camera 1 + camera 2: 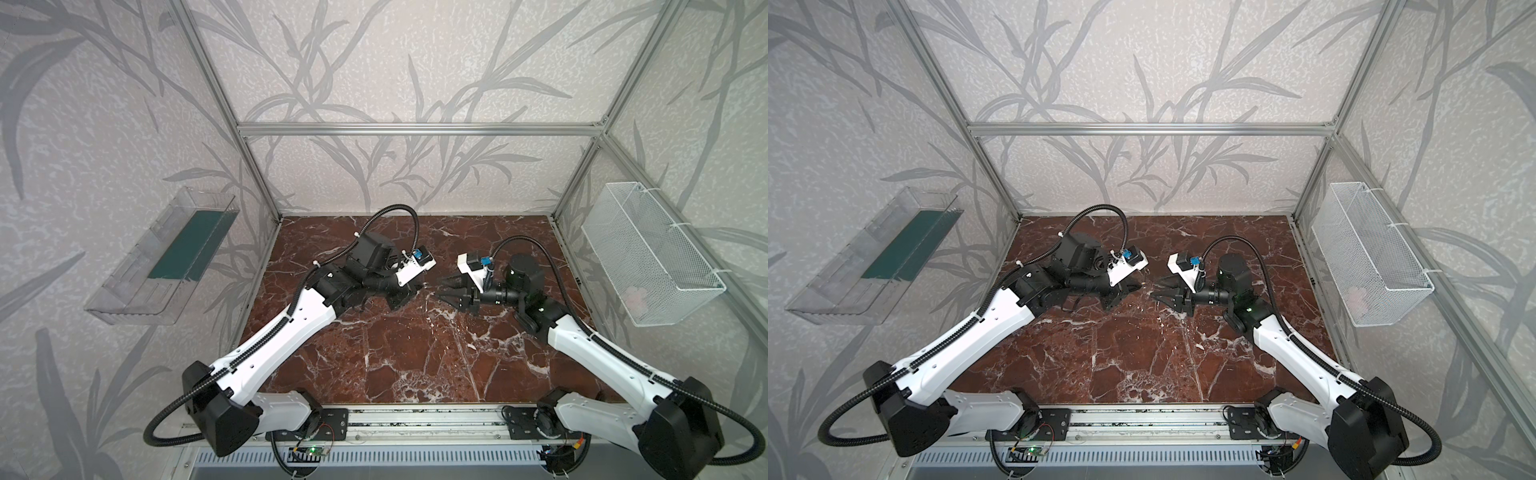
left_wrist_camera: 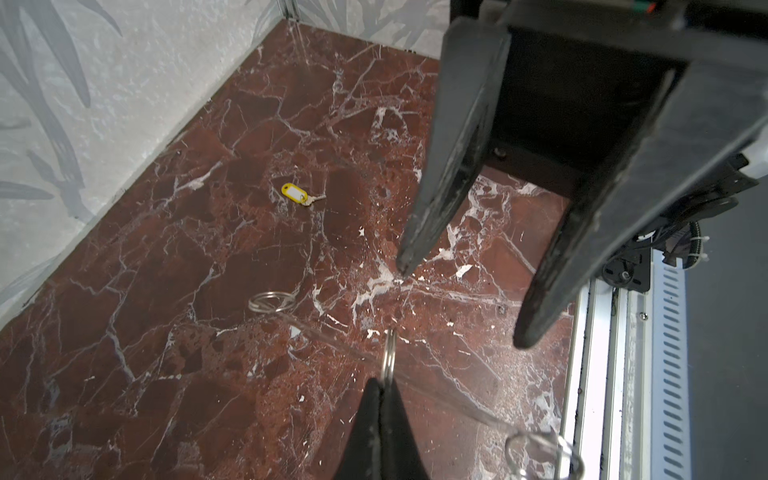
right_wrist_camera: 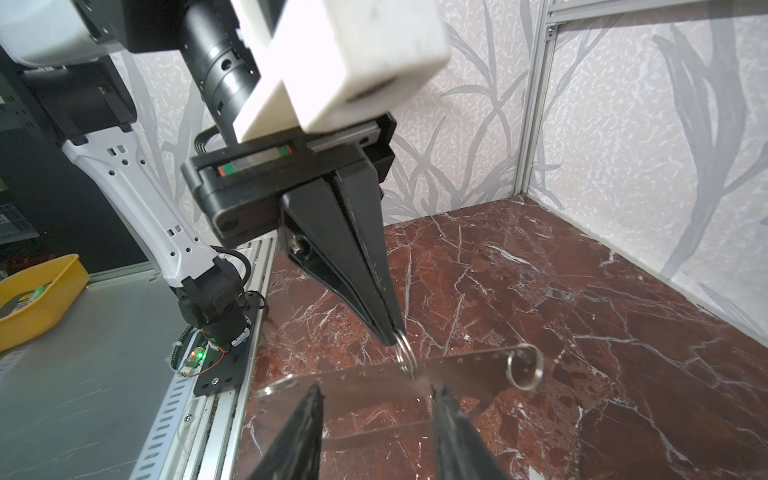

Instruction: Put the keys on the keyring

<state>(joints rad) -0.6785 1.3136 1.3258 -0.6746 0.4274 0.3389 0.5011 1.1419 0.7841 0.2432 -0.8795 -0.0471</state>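
My right gripper should close on the silver ring [image 3: 406, 357] and hold it while my left gripper regrips, because the flat piece lies at a slant across my left gripper's fingers.
There is one clear flat piece with tiny holes along its rim, held up over the marble floor. A silver ring [image 3: 405, 353] meets its upper rim, and my left gripper [image 3: 392, 338] is shut on that ring [image 2: 389, 353]. A second ring [image 3: 525, 365] hangs at the piece's far end. My right gripper [image 3: 376, 395] is open, with its fingertips [image 3: 440, 395] still a short gap away from the piece. The keyring [image 2: 296, 194] with its yellow tag lies on the floor near the back. Both top views show the two grippers [image 1: 419, 286] [image 1: 441, 288] tip to tip.
A clear bin [image 1: 162, 257] hangs on the left wall and a white mesh basket [image 1: 652, 257] on the right wall. The metal rail [image 1: 415, 424] with the arm bases runs along the front edge. A yellow tray [image 3: 37, 291] sits outside the cell.
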